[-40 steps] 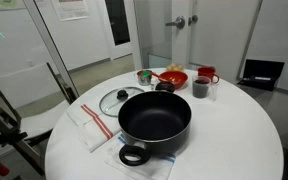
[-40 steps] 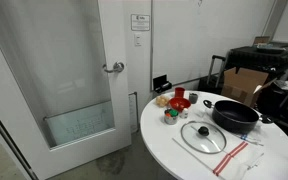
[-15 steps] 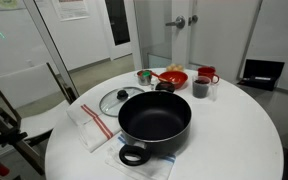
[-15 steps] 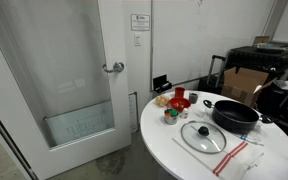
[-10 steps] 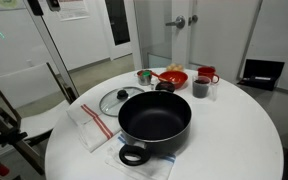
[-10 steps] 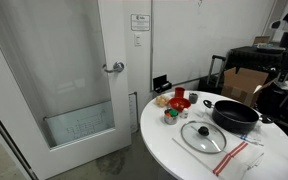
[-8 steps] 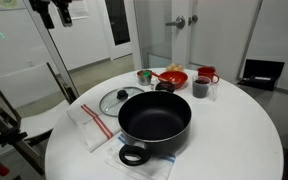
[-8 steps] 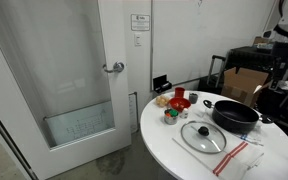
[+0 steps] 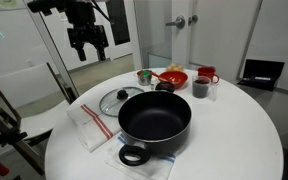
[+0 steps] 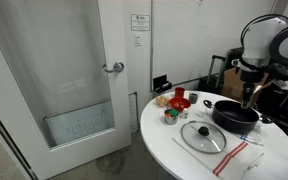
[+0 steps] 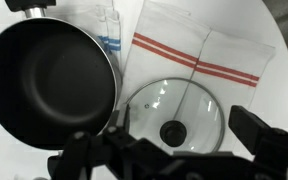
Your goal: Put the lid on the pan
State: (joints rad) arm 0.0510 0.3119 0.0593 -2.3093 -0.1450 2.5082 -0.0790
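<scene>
I will next lower my gripper to the glass lid's dark knob [image 9: 122,94] [image 11: 173,132] and close it there, because the knob stands up from the lid where the open fingers can grip it.
The pan [image 9: 154,118] is large, round, black and deep, and it stands mid-table with its loop handle toward the front edge; it also shows in an exterior view [image 10: 234,113] and the wrist view [image 11: 49,85]. The glass lid [image 9: 115,100] with its dark knob lies flat on the table beside the pan, touching a striped towel, and shows in an exterior view [image 10: 203,136] and the wrist view [image 11: 174,118]. My gripper [image 9: 87,47] hangs open and empty high above the table, over the lid side. It also shows in an exterior view [image 10: 250,92]. In the wrist view its fingers [image 11: 187,130] frame the lid from above.
A white towel with red stripes [image 9: 92,126] lies by the lid, and a blue-striped one lies under the pan's handle. A red bowl [image 9: 172,77], a red mug [image 9: 206,75], a dark cup [image 9: 200,88] and small jars stand at the table's far side. A chair [image 9: 24,100] stands beside the table.
The arm has come into both exterior views from above and moved down and over toward the lid. The pan, lid and other objects have not moved.
</scene>
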